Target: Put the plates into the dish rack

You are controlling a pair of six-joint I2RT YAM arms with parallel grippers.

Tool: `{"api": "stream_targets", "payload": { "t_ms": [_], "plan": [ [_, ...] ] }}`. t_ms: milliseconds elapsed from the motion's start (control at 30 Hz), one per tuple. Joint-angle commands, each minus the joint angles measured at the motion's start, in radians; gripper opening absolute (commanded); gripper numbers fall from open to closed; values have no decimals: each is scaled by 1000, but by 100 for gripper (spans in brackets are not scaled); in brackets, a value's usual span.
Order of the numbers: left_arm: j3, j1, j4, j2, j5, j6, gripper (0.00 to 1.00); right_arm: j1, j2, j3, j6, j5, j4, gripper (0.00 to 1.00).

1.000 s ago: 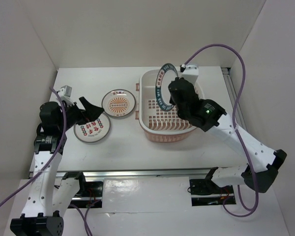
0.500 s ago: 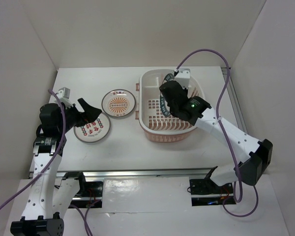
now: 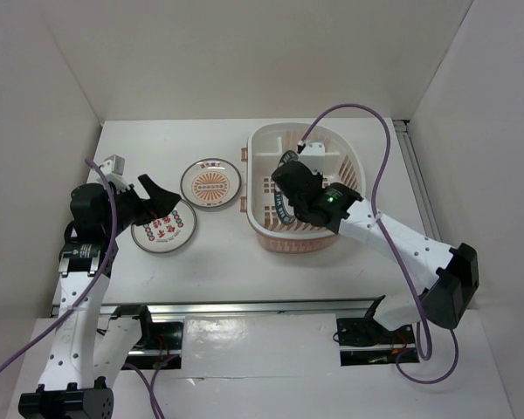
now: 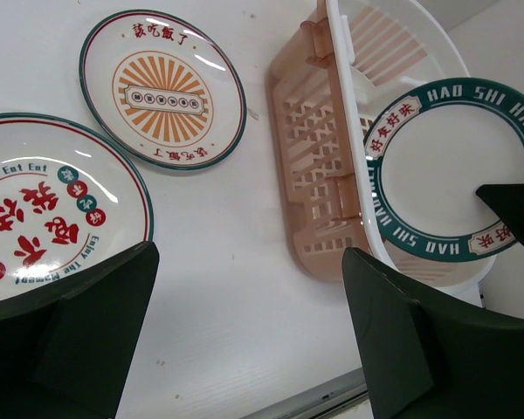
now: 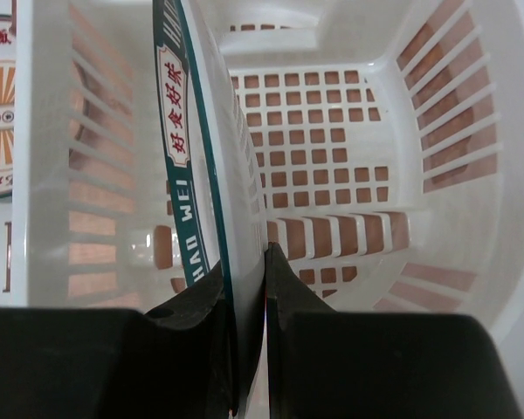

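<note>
Next, I let go of the green-lettered plate with my right gripper, upright inside the dish rack's side [image 3: 269, 199] [image 5: 196, 232] nearest the orange sunburst plate.
My right gripper [image 3: 290, 194] is shut on the green-lettered plate [image 5: 201, 166], held on edge inside the dish rack [image 3: 354, 161] near its left side; the plate also shows in the left wrist view [image 4: 450, 170] and, mostly hidden by the gripper, from above [image 3: 284, 208]. The orange sunburst plate [image 3: 211, 184] lies flat on the table left of the rack. The red-character plate [image 3: 163, 229] lies flat in front of it. My left gripper [image 3: 160, 197] is open and empty, hovering over the far edge of the red-character plate [image 4: 44, 209].
The rack [image 4: 332, 175] sits at the right middle of the white table [image 3: 218, 262], with enclosure walls behind and at both sides. A metal rail runs along the table's front edge [image 3: 244, 307].
My right gripper has lowered the green-lettered plate from above the rack's far rim down into the rack and toward its left front. The left arm has not moved.
</note>
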Motion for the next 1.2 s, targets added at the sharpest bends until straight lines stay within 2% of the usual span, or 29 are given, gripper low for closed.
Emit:
{"api": "stream_targets", "payload": {
  "t_ms": [0, 1167],
  "plan": [
    [3, -2, 17, -5, -3, 14, 100, 26, -10, -19, 51, 44, 52, 0],
    [3, -2, 17, -14, 6, 14, 100, 73, 19, -139, 124, 53, 82, 0]
  ]
}}
